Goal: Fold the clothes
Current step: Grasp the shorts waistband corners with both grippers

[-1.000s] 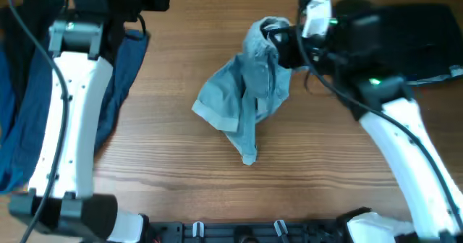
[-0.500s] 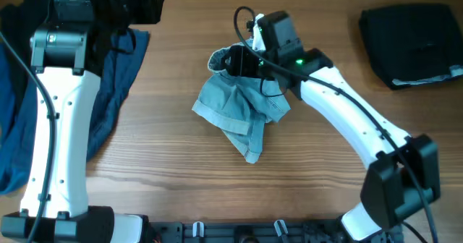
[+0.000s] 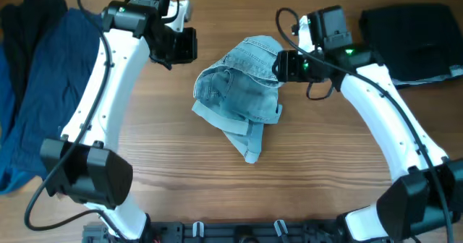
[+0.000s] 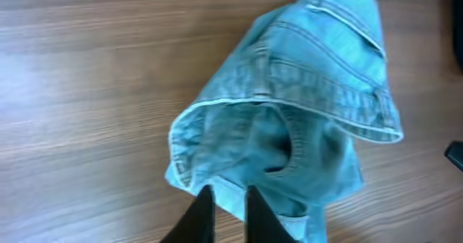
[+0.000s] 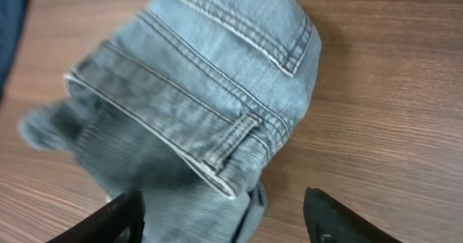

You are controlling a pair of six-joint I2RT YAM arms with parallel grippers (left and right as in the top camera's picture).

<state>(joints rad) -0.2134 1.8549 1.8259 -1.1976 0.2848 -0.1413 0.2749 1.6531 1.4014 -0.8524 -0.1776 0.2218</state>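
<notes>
The shorts lie crumpled, waistband doubled over, so my right gripper needs to pinch by the waistband's belt loop (image 5: 233, 139) before both grippers lift and spread them.
The clothes in play are pale blue denim shorts (image 3: 242, 91), lying crumpled in the table's middle with the waistband (image 5: 181, 120) doubled over on top. My right gripper (image 3: 278, 66) hovers at their upper right edge. Its jaws (image 5: 228, 218) are spread wide over the cloth and hold nothing. My left gripper (image 3: 187, 51) hangs just beyond the shorts' upper left corner. In the left wrist view the left gripper (image 4: 230, 212) shows only a narrow gap, with the shorts' hem (image 4: 217, 102) seen beyond it and nothing pinched.
A dark navy garment (image 3: 43, 91) is spread along the left edge, with black cloth (image 3: 25, 15) behind it. A folded black garment (image 3: 409, 33) lies at the back right. Bare wood (image 3: 325, 171) lies in front of the shorts.
The right gripper carried the shorts' waist across, let go and opened wide. The left arm swung in from the left pile toward the shorts, its jaws narrowing.
</notes>
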